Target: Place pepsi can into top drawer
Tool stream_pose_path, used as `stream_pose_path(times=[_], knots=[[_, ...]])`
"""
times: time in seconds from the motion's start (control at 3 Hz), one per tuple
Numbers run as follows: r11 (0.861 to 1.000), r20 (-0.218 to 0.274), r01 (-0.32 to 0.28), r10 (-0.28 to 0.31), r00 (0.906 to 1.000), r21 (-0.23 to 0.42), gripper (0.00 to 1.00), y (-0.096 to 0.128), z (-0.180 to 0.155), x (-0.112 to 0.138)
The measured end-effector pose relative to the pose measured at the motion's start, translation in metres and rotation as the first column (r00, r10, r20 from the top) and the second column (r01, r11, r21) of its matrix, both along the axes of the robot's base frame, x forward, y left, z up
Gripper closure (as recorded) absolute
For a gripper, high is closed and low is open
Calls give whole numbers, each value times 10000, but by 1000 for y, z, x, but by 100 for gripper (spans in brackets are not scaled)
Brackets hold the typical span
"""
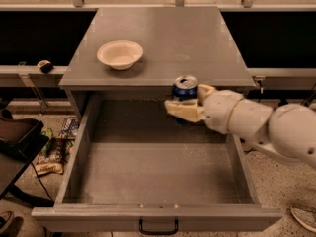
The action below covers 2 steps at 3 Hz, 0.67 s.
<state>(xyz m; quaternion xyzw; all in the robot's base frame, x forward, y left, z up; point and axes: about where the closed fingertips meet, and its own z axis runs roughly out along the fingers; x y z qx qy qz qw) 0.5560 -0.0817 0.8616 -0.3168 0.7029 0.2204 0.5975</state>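
Note:
The pepsi can will be released on the drawer's grey bottom [136, 147], towards the drawer's side by the snack packets.
The pepsi can [185, 88], dark blue with a silver top, is held upright in my gripper [188, 102]. The cream fingers [180, 110] are shut around its lower body. The white arm reaches in from the right. The can hangs over the back right part of the open top drawer [148, 177], just in front of the cabinet's top edge. The drawer is pulled far out, its speckled grey floor bare, with a small black handle [158, 227] on its front panel.
A white bowl [120, 54] sits on the grey cabinet top [197, 38] at the left. Snack packets [54, 149] and a dark object lie on the floor to the left. A shoe [303, 217] is at the lower right.

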Motion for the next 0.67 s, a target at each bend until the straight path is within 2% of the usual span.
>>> stream_pose_path(times=[0.33,0.67], knots=[[9935,-167,-1137,1136,9934,-44,100,55,-57,5],[9797,-209,-2006,2005,9795,-12,100,100,-106,5]])
